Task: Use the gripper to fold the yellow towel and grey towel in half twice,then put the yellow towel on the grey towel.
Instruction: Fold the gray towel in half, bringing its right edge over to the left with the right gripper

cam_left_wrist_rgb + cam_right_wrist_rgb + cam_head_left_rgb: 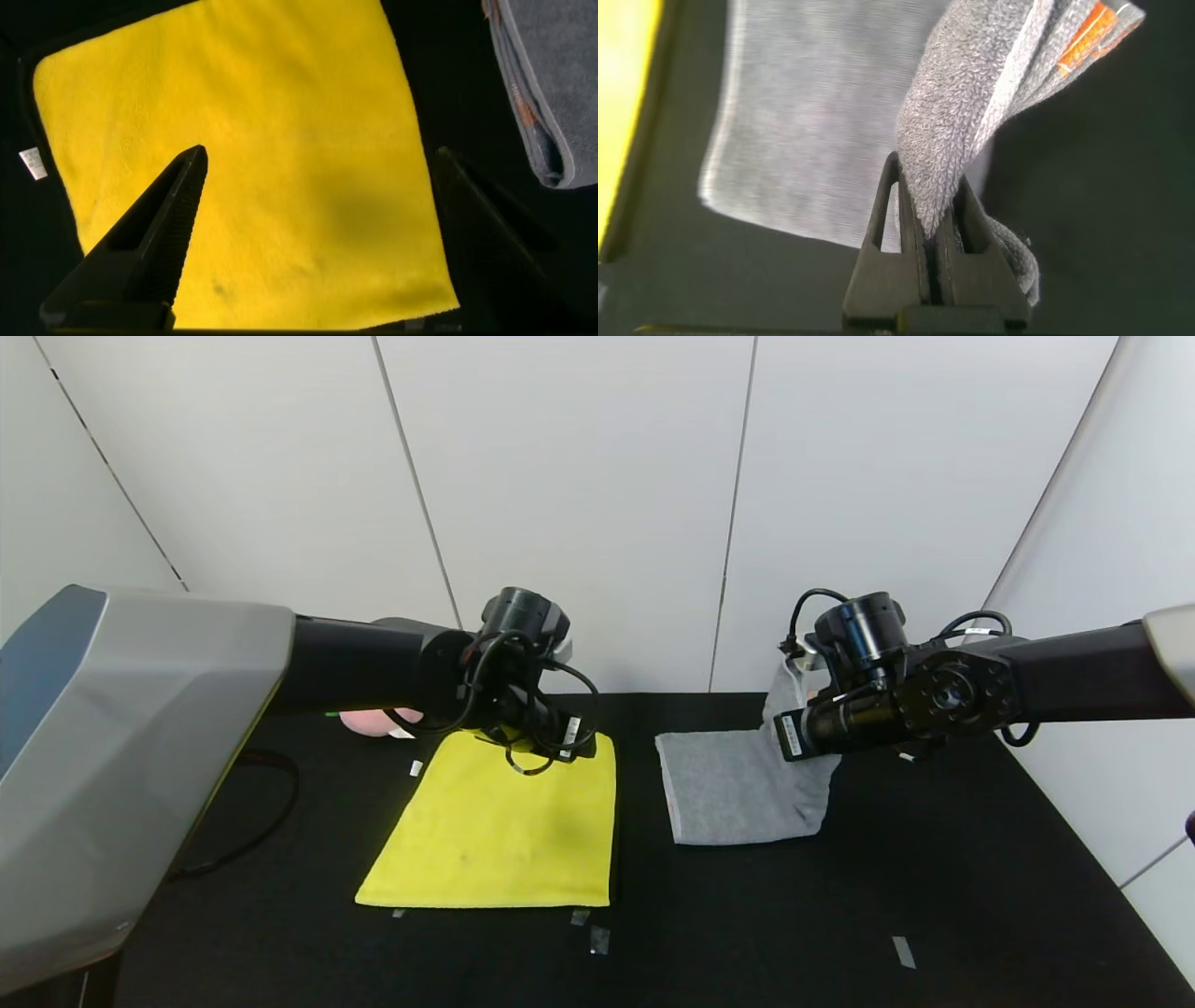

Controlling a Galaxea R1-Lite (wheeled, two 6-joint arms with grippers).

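Observation:
Next, my right gripper lets go of the grey towel's raised edge on its flat edge (674, 789) (725, 117) facing the yellow towel.
The yellow towel (504, 831) lies flat on the black table, left of centre. My left gripper (537, 747) hovers over its far edge, open, with nothing between its fingers (177, 201); in the left wrist view the gripper (320, 151) spans the yellow towel (280, 159), and a white tape strip on the table (31, 161) shows beside it. The grey towel (728, 793) lies folded to the right. My right gripper (780, 733) is shut on its right edge and holds that part raised. In the right wrist view the gripper (929, 177) pinches the grey towel (971, 112), its orange band (1083, 37) hanging beyond.
A pink plush peach (373, 721) sits behind the left arm at the table's back. Small tape strips (597, 938) (903, 952) mark the black tabletop (934, 859) near the front. White wall panels close in behind and to the right.

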